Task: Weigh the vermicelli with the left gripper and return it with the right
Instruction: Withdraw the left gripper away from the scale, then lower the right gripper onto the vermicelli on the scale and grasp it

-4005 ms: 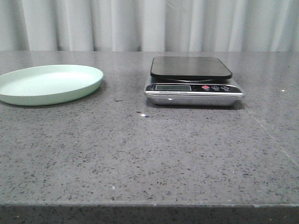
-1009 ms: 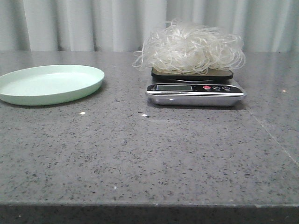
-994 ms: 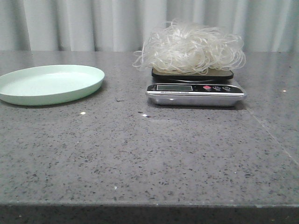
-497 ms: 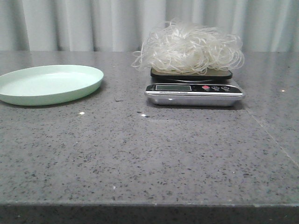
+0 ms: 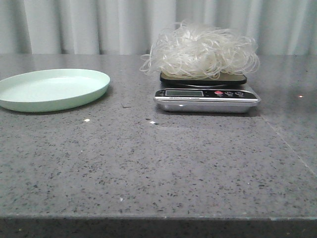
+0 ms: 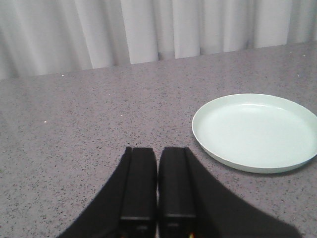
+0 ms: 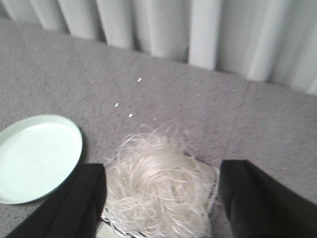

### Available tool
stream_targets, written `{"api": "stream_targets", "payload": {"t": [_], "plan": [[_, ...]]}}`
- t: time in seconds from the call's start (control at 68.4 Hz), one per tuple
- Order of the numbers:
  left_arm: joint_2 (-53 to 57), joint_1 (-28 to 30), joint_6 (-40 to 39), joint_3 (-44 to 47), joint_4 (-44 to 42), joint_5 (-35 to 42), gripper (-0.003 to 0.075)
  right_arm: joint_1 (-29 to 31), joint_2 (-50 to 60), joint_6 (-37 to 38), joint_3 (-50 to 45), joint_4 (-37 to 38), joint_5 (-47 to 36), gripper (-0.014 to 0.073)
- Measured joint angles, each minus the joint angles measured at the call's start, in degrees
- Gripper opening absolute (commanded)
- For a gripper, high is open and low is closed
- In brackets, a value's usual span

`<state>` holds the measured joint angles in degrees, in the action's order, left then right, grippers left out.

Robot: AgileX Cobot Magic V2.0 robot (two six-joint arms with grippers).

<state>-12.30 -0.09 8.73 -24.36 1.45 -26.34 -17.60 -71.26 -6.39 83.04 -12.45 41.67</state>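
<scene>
My right gripper should next move down to the middle of the vermicelli's top [image 5: 204, 36] [image 7: 159, 177], above the black platform of the kitchen scale, and close there.
The vermicelli [image 5: 200, 49], a fluffy mound of whitish glassy strands, sits on the black platform of the kitchen scale [image 5: 205, 94] at the back centre-right. The pale green plate [image 5: 52, 89] lies bare at the back left. Neither gripper shows in the front view. My right gripper [image 7: 161, 168] is open and hovers over the vermicelli [image 7: 158, 191], one dark finger on each side of the mound, not touching it as far as I can see. My left gripper [image 6: 157, 151] is shut and empty, low over the table beside the plate [image 6: 255, 131].
A white curtain hangs behind the grey speckled table [image 5: 148, 163]. The scale has a display and a red button on its silver front. The plate also shows in the right wrist view [image 7: 37, 156], beside the scale.
Four seconds ago the scale's platform was bare; now the vermicelli lies on it. Over the last second the mound, the scale and the plate have not moved.
</scene>
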Motion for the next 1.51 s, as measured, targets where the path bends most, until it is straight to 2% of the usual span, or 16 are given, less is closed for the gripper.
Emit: {"api": "stream_targets", "payload": {"t": [0.19,0.482,0.643,0.76,0.775,0.789,0.804,0.819,0.833,0.848,0.862,0.877,0.921,0.95,1.009,1.506], "plan": [[0.0,0.0,0.0,0.0,0.0,0.1,0.0134,-3.4,-12.1,-0.1,1.5,0.0,-0.1,0.0609],[0.0,0.0,0.0,0.0,0.0,0.8,0.0134,-3.6,-25.8,-0.1,1.5,0.0,-0.3,0.0609],[0.0,0.0,0.0,0.0,0.0,0.9,0.0134,-3.6,-29.1,-0.2,2.1,0.0,-1.3,0.0605],[0.0,0.0,0.0,0.0,0.0,0.9,0.0134,-3.6,-29.6,-0.3,2.5,0.0,-1.7,0.0507],[0.0,0.0,0.0,0.0,0.0,0.9,0.0134,-3.6,-29.7,-0.3,2.6,0.0,-1.9,0.0460],[0.0,0.0,0.0,0.0,0.0,0.9,0.0134,-3.6,-29.7,-0.3,2.6,0.0,-1.9,0.0460],[0.0,0.0,0.0,0.0,0.0,1.0,0.0134,-3.6,-29.7,-0.3,2.6,0.0,-2.0,0.0405],[0.0,0.0,0.0,0.0,0.0,1.0,0.0134,-3.6,-29.7,-0.3,2.6,0.0,-2.0,0.0405],[0.0,0.0,0.0,0.0,0.0,1.0,0.0134,-3.6,-29.7,-0.3,2.6,0.0,-2.0,0.0345],[0.0,0.0,0.0,0.0,0.0,1.0,0.0134,-3.6,-29.7,-0.3,2.6,0.0,-2.0,0.0345],[0.0,0.0,0.0,0.0,0.0,1.0,0.0134,-3.6,-29.7,-0.3,2.6,0.0,-2.1,0.0281],[0.0,0.0,0.0,0.0,0.0,1.0,0.0134,-3.6,-29.7,-0.3,2.6,0.0,-2.1,0.0281],[0.0,0.0,0.0,0.0,0.0,1.0,0.0134,-3.6,-29.7,-0.4,2.6,0.0,-2.2,0.0154],[0.0,0.0,0.0,0.0,0.0,1.0,0.0134,-3.6,-29.7,-0.4,2.6,-0.1,-2.2,0.0134],[0.0,0.0,0.0,0.0,0.0,1.0,0.0134,-3.6,-29.7,-0.4,2.6,-0.2,-2.2,0.0162],[0.0,0.0,0.0,0.0,0.0,1.0,0.0134,-3.6,-25.9,-0.4,2.2,0.0,-1.7,0.0150]]}}
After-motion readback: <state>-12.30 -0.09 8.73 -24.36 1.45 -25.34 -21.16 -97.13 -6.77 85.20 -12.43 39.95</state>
